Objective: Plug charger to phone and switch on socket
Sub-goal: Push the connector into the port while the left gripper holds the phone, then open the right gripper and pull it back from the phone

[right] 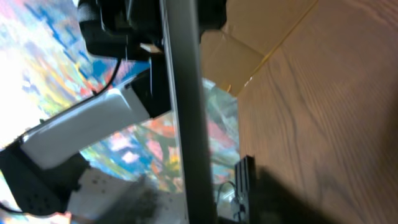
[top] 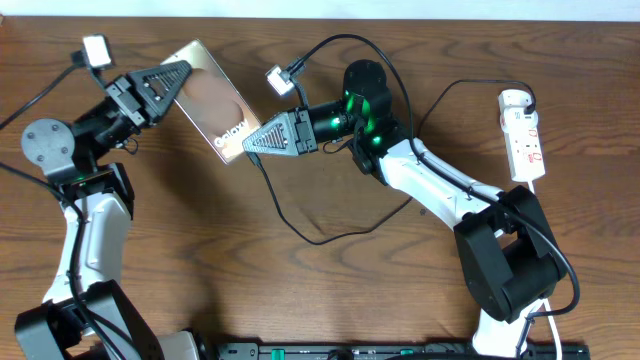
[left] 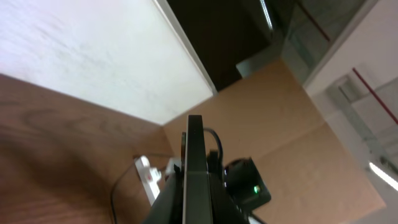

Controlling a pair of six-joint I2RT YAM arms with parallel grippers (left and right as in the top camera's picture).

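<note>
My left gripper is to release the phone flat on the bare wooden table (top: 228, 192) next to the loop of the charger cable.
The phone (top: 205, 95), bronze-grey with white "Galaxy" lettering, is held tilted above the table. My left gripper (top: 168, 82) is shut on its upper left end. In the left wrist view the phone (left: 194, 165) shows edge-on between the jaws. My right gripper (top: 252, 142) is at the phone's lower right end, shut on the charger tip. The charger cable (top: 300, 228) loops over the table to a white adapter (top: 515, 100) on the socket (top: 525, 145) at the far right. In the right wrist view the phone edge (right: 185, 118) is a grey bar.
The wooden table's far edge runs along the top of the overhead view. The socket also shows in the left wrist view (left: 148, 176), beside the right arm with its green light (left: 249, 186). A black bar (top: 400, 350) lies along the near edge.
</note>
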